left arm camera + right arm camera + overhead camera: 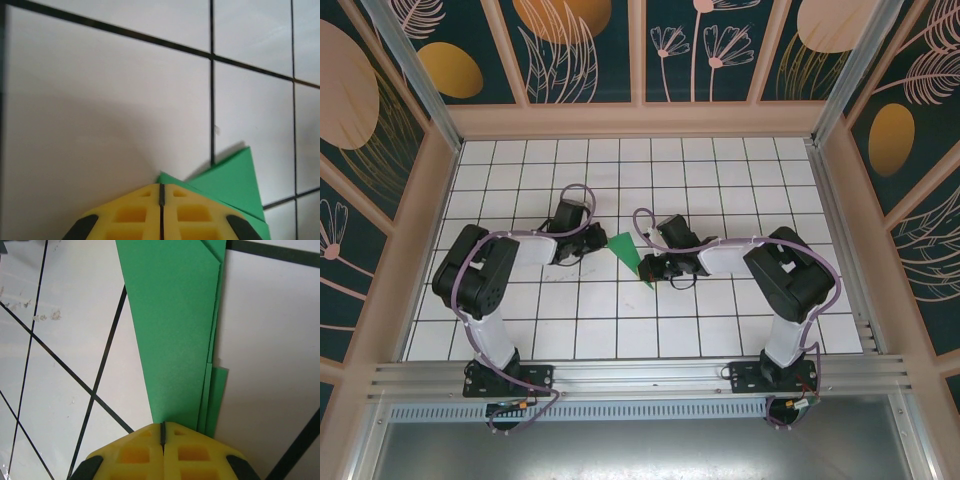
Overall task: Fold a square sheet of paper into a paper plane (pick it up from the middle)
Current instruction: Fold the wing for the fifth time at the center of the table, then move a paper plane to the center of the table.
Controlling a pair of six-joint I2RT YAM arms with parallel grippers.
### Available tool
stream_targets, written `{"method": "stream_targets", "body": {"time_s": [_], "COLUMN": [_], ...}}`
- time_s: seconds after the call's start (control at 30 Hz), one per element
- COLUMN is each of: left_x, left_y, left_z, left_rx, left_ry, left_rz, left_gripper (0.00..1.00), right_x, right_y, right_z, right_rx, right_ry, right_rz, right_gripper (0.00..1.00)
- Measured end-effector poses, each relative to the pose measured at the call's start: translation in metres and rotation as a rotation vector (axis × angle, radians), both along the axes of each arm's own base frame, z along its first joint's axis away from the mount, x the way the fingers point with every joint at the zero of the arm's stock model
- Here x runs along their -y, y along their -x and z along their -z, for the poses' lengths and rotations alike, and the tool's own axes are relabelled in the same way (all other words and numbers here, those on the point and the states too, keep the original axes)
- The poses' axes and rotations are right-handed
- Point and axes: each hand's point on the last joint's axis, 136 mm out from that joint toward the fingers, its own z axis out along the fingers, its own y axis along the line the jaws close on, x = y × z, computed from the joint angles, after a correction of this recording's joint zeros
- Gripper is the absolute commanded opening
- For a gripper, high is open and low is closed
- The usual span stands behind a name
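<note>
The green paper plane lies flat with its wings folded together, so the robot should back off and spread them before its right gripper takes the plane's middle fold [137, 337].
The square sheet of paper [628, 252] is bright green and lies folded into a narrow pointed wedge, a paper plane shape, flat on the white tiles between the two arms. My left gripper [588, 248] is at its left corner. The yellow fingers [135, 212] are shut, and a green tip [235, 180] pokes out from under them. My right gripper [653, 268] is at the near narrow end, also shut. The layered paper [175, 340] runs out from beneath its tips [163, 425]. Whether either pair pinches the paper or only rests on it cannot be told.
The white tiled table [720, 180] has black grid lines and is boxed in by patterned walls [580, 50] at the back and sides. An aluminium rail [640, 375] runs along the near edge by the arm bases.
</note>
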Motion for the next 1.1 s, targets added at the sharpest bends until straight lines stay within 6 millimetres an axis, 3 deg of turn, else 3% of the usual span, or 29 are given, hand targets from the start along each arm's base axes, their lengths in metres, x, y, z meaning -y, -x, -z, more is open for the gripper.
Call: {"method": "stream_targets", "body": {"time_s": [0.23, 0.37, 0.47, 0.6, 0.67, 0.73, 0.83, 0.9, 0.97, 1.1], "left_x": [-0.020, -0.041, -0.042, -0.031, -0.020, -0.007, 0.011, 0.024, 0.038, 0.066], "left_y": [-0.012, -0.014, -0.012, -0.002, 0.005, 0.012, 0.025, 0.033, 0.040, 0.047], "left_z": [-0.006, -0.024, -0.049, -0.073, -0.078, -0.079, -0.079, -0.079, -0.077, -0.068], "left_rx": [0.014, 0.030, 0.068, 0.104, 0.101, 0.090, 0.072, 0.063, 0.050, 0.014], "left_ry": [-0.083, -0.118, -0.112, -0.113, -0.119, -0.127, -0.136, -0.147, -0.165, -0.191], "left_rz": [-0.058, -0.121, -0.136, -0.127, -0.112, -0.096, -0.073, -0.059, -0.045, -0.033], "left_gripper": [0.31, 0.44, 0.52, 0.63, 0.71, 0.78, 0.91, 0.97, 0.99, 0.95], "right_x": [0.000, 0.005, 0.005, 0.016, 0.032, 0.056, 0.099, 0.125, 0.145, 0.163], "right_y": [-0.001, 0.000, -0.009, -0.029, -0.047, -0.067, -0.093, -0.100, -0.100, -0.092], "right_z": [-0.005, -0.014, -0.043, -0.094, -0.115, -0.122, -0.114, -0.102, -0.087, -0.065], "right_rx": [-0.013, -0.030, 0.031, 0.157, 0.207, 0.239, 0.257, 0.246, 0.227, 0.188], "right_ry": [0.003, 0.014, -0.017, -0.078, -0.102, -0.100, -0.061, -0.025, 0.004, 0.037], "right_rz": [0.020, 0.055, 0.105, 0.190, 0.261, 0.343, 0.479, 0.554, 0.607, 0.661], "right_gripper": [0.01, 0.24, 0.46, 0.61, 0.66, 0.74, 0.85, 0.91, 0.94, 0.98]}}
